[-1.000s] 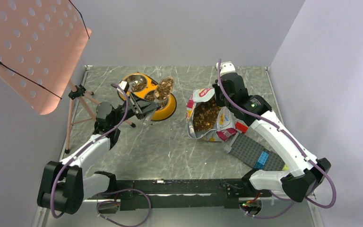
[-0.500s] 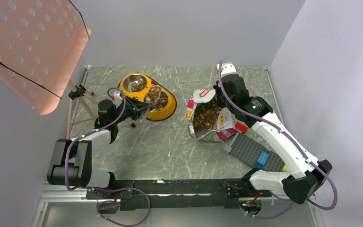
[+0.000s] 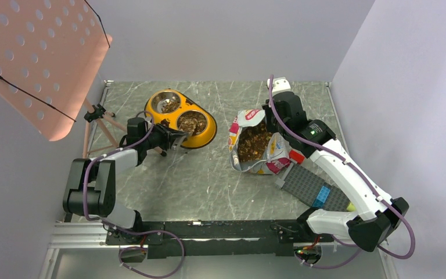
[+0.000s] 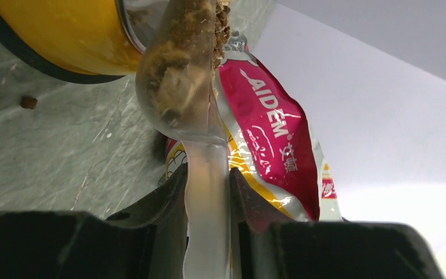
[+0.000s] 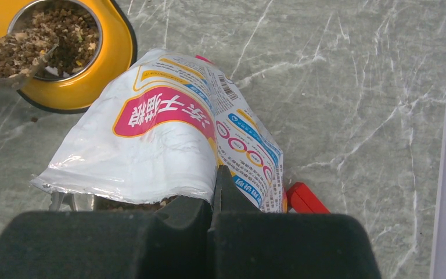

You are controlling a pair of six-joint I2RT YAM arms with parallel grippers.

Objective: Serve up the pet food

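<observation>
My left gripper needs to let go of the clear plastic scoop on the bare grey table (image 3: 146,200), near the black front rail.
Brown pet food fills the open white, pink and yellow bag (image 3: 255,145) at centre right. More of it lies in both steel cups (image 3: 193,123) of the yellow double bowl (image 3: 206,135). My left gripper (image 3: 171,138) is shut on the handle of a clear plastic scoop (image 4: 177,75). The scoop holds kibble and sits at the bowl's near rim (image 4: 64,35). In the left wrist view the handle is pinched between the fingers (image 4: 180,186) of that left gripper (image 4: 208,174). My right gripper (image 5: 215,186) is shut on the torn top edge of the bag (image 5: 151,145).
A pink perforated board (image 3: 40,58) on a tripod (image 3: 101,116) stands at the left. A grey studded baseplate (image 3: 305,183) with a blue brick (image 3: 323,195) lies beside the bag, near a red brick (image 5: 305,200). One stray kibble (image 4: 28,102) lies on the table.
The heaped scoop came down from above the bowl and drew back to its near rim, with less kibble heaped in it. The left arm came down toward the bowl. The right arm held still.
</observation>
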